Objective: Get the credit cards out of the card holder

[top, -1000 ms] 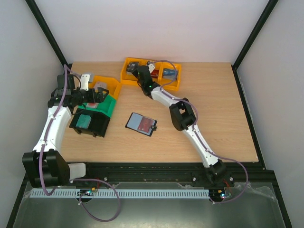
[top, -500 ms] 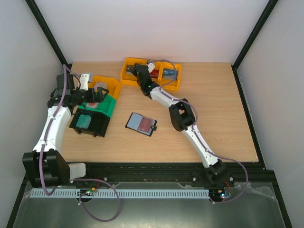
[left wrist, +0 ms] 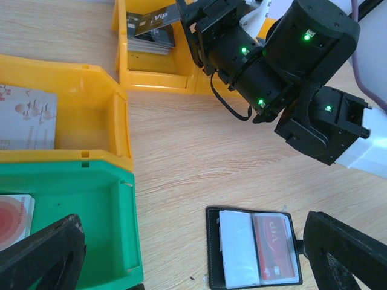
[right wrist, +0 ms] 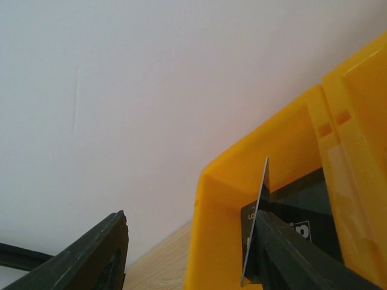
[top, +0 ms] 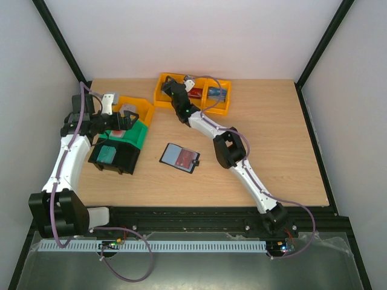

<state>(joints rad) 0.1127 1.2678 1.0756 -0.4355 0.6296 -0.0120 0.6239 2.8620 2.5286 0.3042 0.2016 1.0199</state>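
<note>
The black card holder's edge (top: 164, 153) (left wrist: 215, 250) beside the empty pale pocket, opposite the red credit card, is next for my left gripper to close on.
The black card holder (top: 180, 157) lies open on the table, with a red credit card (left wrist: 275, 248) in its right clear pocket and an empty pale pocket on the left. My right gripper (top: 171, 88) hangs over the left compartment of the far yellow bin (top: 222, 110). Its jaws (right wrist: 190, 241) stand open. A dark credit card (right wrist: 257, 232) stands on edge against the right finger only, over other dark cards (left wrist: 148, 39) in that compartment. My left gripper (top: 124, 118) is open and empty above the left-hand bins, with the card holder (left wrist: 254, 248) in view between its fingers.
A red card (top: 196, 92) and a blue card (top: 216, 93) lie in the far yellow bin's other compartments. At the left stand a yellow bin (top: 138, 107) with pale cards, a green bin (top: 140, 134) and a black bin (top: 115, 160) holding a teal card (top: 107, 153).
My right gripper has gone from shut to open over the far yellow bin and shifted slightly left; the dark card now only leans on one finger. The left arm has not moved.
</note>
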